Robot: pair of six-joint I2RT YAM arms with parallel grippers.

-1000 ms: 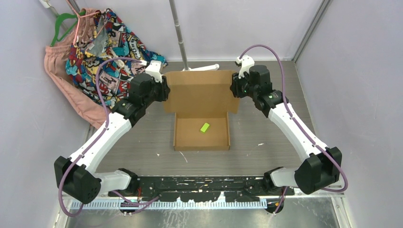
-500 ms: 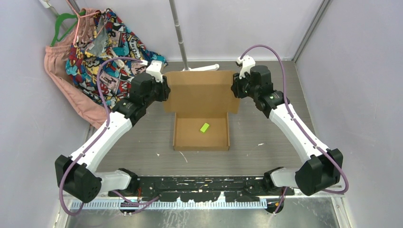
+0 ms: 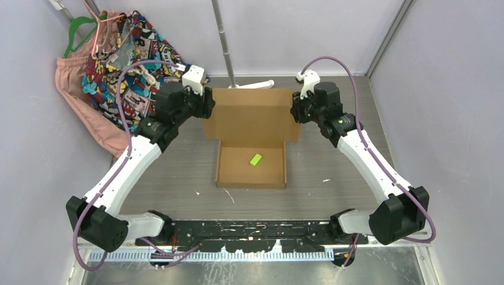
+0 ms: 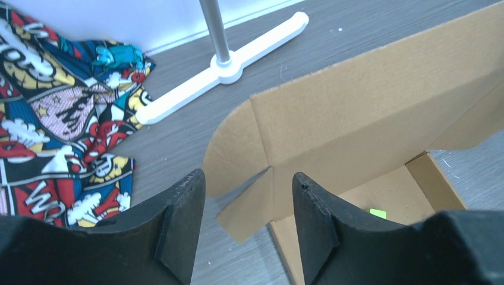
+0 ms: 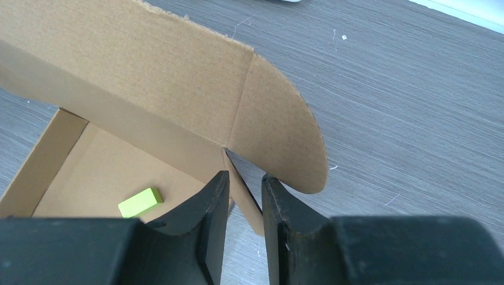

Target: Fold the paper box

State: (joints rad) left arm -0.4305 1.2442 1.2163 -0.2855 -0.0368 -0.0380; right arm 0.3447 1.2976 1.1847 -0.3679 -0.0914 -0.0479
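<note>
The rounded side flap lies broadside beyond my left gripper's open fingers. Next, my left gripper backs away, tilts and grabs the flap's rounded edge point(image 4: 213, 185) before folding.
The paper box point(image 3: 251, 169) is brown corrugated cardboard: an open shallow tray in the middle of the table with its lid panel point(image 3: 251, 116) raised at the far side. A small green block point(image 3: 255, 159) lies in the tray. My left gripper point(image 3: 205, 108) hangs open by the lid's left corner; in the left wrist view the rounded side flap point(image 4: 235, 148) sits beyond the gripper point(image 4: 248, 184), touching neither finger. My right gripper point(image 3: 295, 111) is at the lid's right corner, and in the right wrist view the gripper point(image 5: 245, 181) is part open around the small side tab point(image 5: 243, 193) under the rounded flap point(image 5: 279, 136).
A metal stand pole point(image 3: 224, 44) rises behind the box on a white foot point(image 3: 257, 85). A colourful printed garment point(image 3: 125, 65) and a pink one point(image 3: 77, 89) lie at the far left under a green hanger point(image 3: 80, 27). Walls close in on three sides.
My left gripper has opened, let go of the lid's left flap and drawn back a little to the far left. The right gripper and the box have stayed put.
</note>
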